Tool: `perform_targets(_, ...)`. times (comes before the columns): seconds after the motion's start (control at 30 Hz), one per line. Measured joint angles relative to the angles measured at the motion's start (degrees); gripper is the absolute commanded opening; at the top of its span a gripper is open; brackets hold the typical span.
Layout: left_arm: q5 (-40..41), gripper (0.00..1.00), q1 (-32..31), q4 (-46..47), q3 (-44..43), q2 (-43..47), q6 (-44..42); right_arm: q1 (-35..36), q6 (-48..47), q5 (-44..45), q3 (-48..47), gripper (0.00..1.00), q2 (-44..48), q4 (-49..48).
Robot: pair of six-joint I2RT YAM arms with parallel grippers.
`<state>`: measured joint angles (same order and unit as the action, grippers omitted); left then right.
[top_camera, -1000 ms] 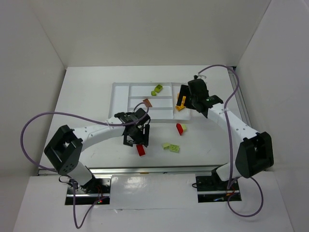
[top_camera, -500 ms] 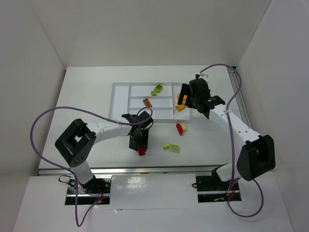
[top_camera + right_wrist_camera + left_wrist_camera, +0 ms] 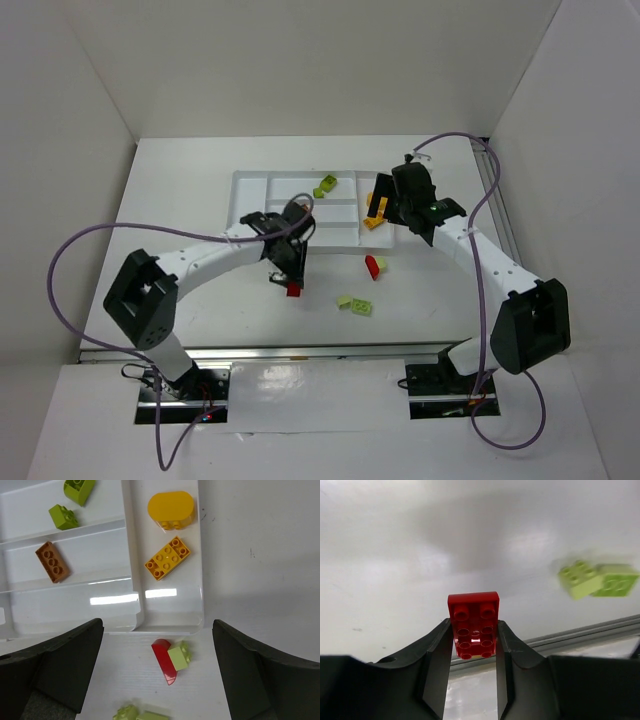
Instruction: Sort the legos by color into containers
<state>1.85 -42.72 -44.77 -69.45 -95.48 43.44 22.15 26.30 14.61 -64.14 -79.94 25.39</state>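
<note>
I need to let go of the flat red lego with my left gripper in the tray's empty end compartment (image 3: pixel 242 211) opposite the yellow oval lego.
My left gripper (image 3: pixel 292 281) (image 3: pixel 474 641) is shut on a flat red lego (image 3: pixel 293 290) (image 3: pixel 473 624), just in front of the white tray (image 3: pixel 250 195). The brick's studded end sticks out past the fingertips. My right gripper (image 3: pixel 381 210) (image 3: pixel 157 675) stands open over the tray's right compartment (image 3: pixel 172 600), nothing between its fingers. That compartment holds a yellow oval lego (image 3: pixel 171 509) and an orange-yellow one (image 3: pixel 167 557). Two green legos (image 3: pixel 63 516) lie in the back middle compartment, a brownish orange one (image 3: pixel 51 561) in the one just in front of it.
On the table in front of the tray lie a curved red lego (image 3: pixel 371 267) (image 3: pixel 165 665) touching a small green one (image 3: pixel 179 656), and a pair of green legos (image 3: pixel 354 304) (image 3: pixel 597 578). The table's metal front rail (image 3: pixel 580 637) runs close in front.
The left gripper closed on the red lego on the table and carried it a short way toward the tray. The right arm has barely moved.
</note>
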Motion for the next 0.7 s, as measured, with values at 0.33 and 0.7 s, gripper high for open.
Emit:
perform_targets(0.33,1.4,0.00,23.3,3.3,-19.9,-5.1,-4.4,0.0,0.0,-0.4,0.5,0.97,0.3,0.4)
perform_targets(0.7,0.9,0.13,29.7,7.5,-26.3,-17.6,-5.7,0.0,-0.4,0.7,1.0,0.97,2.0,2.6)
